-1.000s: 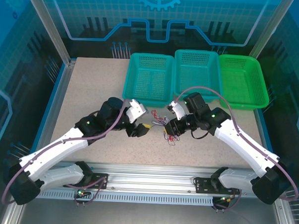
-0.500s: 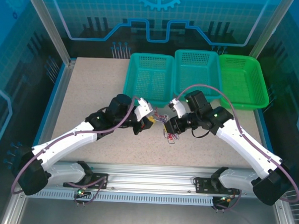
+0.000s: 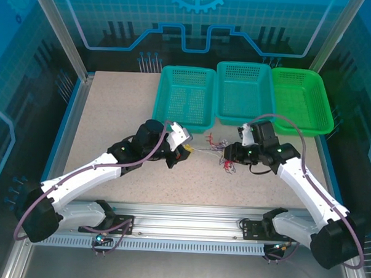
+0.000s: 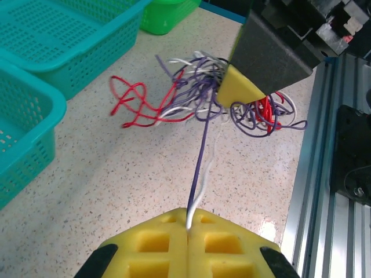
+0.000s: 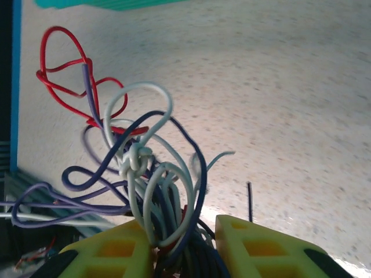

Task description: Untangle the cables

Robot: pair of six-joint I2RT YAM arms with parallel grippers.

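Observation:
The purple and white cables run tight into the bundle that my right gripper clamps, so next my left gripper opens and grips them closer to the tangle (image 4: pixel 210 116).
The cables (image 3: pixel 224 160) are a small tangle of thin purple, whitish and red wires on the speckled table, with a red loop (image 3: pixel 211 140) sticking out behind. My right gripper (image 3: pixel 229 156) is shut on the tangle, and a thick bundle of cables (image 5: pixel 145 168) fills the gap between its yellow pads (image 5: pixel 110 255). My left gripper (image 3: pixel 186 152) is shut on one purple and one white strand (image 4: pixel 200 162). These run taut from its tips (image 4: pixel 189 217) to the tangle (image 4: pixel 197 92) under the right gripper's finger (image 4: pixel 237 90).
Two teal baskets (image 3: pixel 159 101) (image 3: pixel 245 66) and a green basket (image 3: pixel 325 102) stand in a row along the table's far edge, just behind the cables. An aluminium rail (image 3: pixel 188 213) borders the near edge. Open tabletop lies to the left.
My left gripper moved in to the tangle and shut on two strands. My right gripper carried the tangle to the right, pulling those strands taut between the grippers.

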